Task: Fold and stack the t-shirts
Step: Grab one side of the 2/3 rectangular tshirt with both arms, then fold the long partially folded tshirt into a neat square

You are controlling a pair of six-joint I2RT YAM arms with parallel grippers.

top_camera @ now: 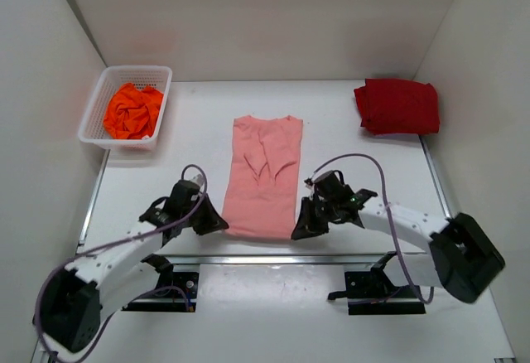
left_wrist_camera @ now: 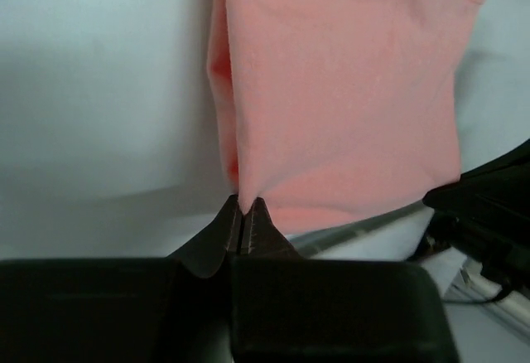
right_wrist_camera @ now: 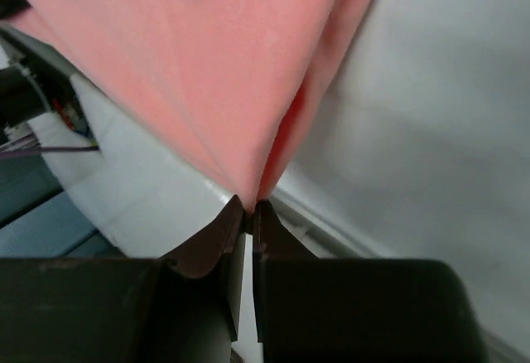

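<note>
The robot's left gripper should release the salmon-pink t-shirt's hem corner on the t-shirt's far shoulder (top_camera: 241, 128) closest to the white basket.
The salmon-pink t-shirt (top_camera: 265, 172) lies lengthwise in the middle of the table, sides folded in, collar end far. My left gripper (top_camera: 222, 227) is shut on its near left corner, which shows in the left wrist view (left_wrist_camera: 331, 89). My right gripper (top_camera: 296, 232) is shut on its near right corner, which shows in the right wrist view (right_wrist_camera: 240, 65). The dark red t-shirt (top_camera: 397, 106) lies folded at the far right. The bright orange t-shirt (top_camera: 132, 110) sits crumpled in the white basket (top_camera: 99, 106).
The white lattice basket stands at the far left. White walls close in the table on the left, back and right. A metal rail (top_camera: 273, 258) runs along the near edge under the pink shirt's hem.
</note>
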